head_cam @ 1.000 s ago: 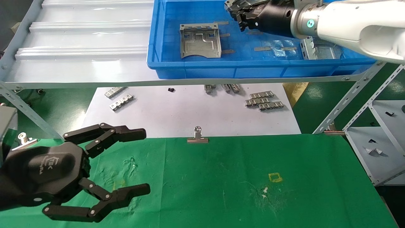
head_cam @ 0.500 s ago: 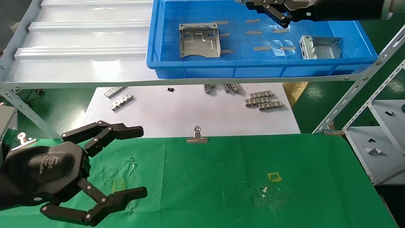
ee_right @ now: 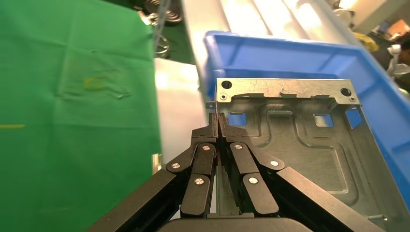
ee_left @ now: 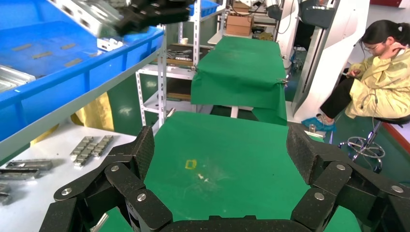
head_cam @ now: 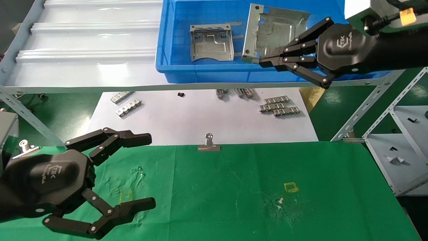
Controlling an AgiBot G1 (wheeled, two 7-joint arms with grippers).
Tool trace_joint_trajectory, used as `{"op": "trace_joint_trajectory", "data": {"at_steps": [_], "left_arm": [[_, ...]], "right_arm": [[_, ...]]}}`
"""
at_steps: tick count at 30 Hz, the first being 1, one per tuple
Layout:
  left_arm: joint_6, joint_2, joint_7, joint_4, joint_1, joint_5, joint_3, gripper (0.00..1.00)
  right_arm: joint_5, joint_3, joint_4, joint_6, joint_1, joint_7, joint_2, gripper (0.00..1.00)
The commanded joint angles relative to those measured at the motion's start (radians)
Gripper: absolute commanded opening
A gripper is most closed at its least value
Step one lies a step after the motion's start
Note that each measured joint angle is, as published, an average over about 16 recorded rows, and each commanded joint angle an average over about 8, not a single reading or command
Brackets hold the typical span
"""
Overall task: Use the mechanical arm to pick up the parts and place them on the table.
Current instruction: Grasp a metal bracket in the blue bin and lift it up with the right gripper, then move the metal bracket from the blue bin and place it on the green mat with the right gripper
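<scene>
Next, my right gripper lets go of the grey sheet-metal part on top of the yellow square on the green cloth (head_cam: 289,182).
My right gripper (head_cam: 264,60), on the arm with the yellow-tagged cable (head_cam: 406,15), is shut on the edge of a grey sheet-metal part (head_cam: 272,31). It holds the part tilted in the air above the front of the blue bin (head_cam: 234,75). The right wrist view shows the fingers (ee_right: 217,121) pinching that part (ee_right: 300,140). A second part (head_cam: 211,43) lies in the bin. My left gripper (head_cam: 149,170) is open and empty, low over the left of the green table (head_cam: 234,201); the left wrist view shows it (ee_left: 220,150).
The bin stands on a pale ribbed shelf (head_cam: 83,50) with angled metal struts (head_cam: 378,97). Below lie a white sheet with slotted strips (head_cam: 277,105) and a binder clip (head_cam: 209,144). A yellow square (head_cam: 290,187) marks the cloth. A seated person (ee_left: 382,82) is beyond the table.
My right gripper has come back from the far part of the bin towards me, now shut on a part held above the bin's front. The left gripper has barely moved.
</scene>
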Motion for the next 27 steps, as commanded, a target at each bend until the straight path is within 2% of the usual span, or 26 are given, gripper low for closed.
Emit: {"op": "trace_joint_trajectory", "data": {"at_steps": [1, 7, 11, 16, 27], "left_arm": [[0.0, 0.0, 0.0, 0.0, 0.0, 0.0, 0.0, 1.0], [0.0, 0.0, 0.0, 0.0, 0.0, 0.0, 0.0, 1.0], [0.0, 0.0, 0.0, 0.0, 0.0, 0.0, 0.0, 1.0], [0.0, 0.0, 0.0, 0.0, 0.0, 0.0, 0.0, 1.0], [0.0, 0.0, 0.0, 0.0, 0.0, 0.0, 0.0, 1.0]], "right_arm": [[0.04, -0.032, 0.077, -0.003, -0.025, 0.011, 0.034, 0.0], [0.205, -0.183, 0.327, 0.003, -0.104, 0.087, 0.156, 0.0], [0.239, -0.28, 0.387, 0.014, -0.137, 0.079, 0.188, 0.0], [0.176, -0.367, 0.317, 0.035, -0.161, -0.012, 0.15, 0.0], [0.002, -0.473, 0.015, 0.073, -0.201, -0.238, -0.008, 0.0]]}}
